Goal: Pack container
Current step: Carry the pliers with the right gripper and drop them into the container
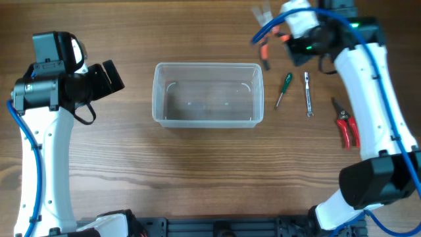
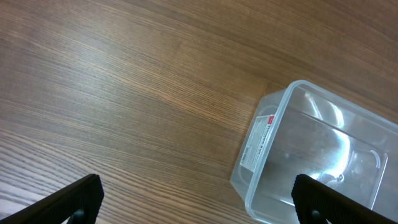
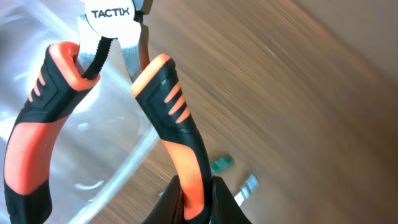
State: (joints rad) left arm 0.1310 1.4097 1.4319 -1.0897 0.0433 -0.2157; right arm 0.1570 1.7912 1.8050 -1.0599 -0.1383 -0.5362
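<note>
Next, my right gripper lets go of the pliers on the clear plastic container's bottom [image 1: 210, 103], slightly off its middle toward the green-handled screwdriver.
The clear plastic container [image 1: 207, 94] sits mid-table, empty; it also shows in the left wrist view [image 2: 323, 155] and the right wrist view [image 3: 68, 155]. My right gripper [image 3: 194, 199] is shut on one handle of orange-and-black pliers [image 3: 168, 118] marked TACTIX, held in the air beyond the container's far right corner [image 1: 266, 43]. My left gripper [image 2: 193, 199] is open and empty, left of the container [image 1: 108, 76].
On the table right of the container lie a green-handled screwdriver [image 1: 283, 88], a silver wrench [image 1: 308, 95] and red-handled cutters [image 1: 345, 124]. The screwdriver handle [image 3: 221, 164] and wrench end [image 3: 247, 186] show below the pliers.
</note>
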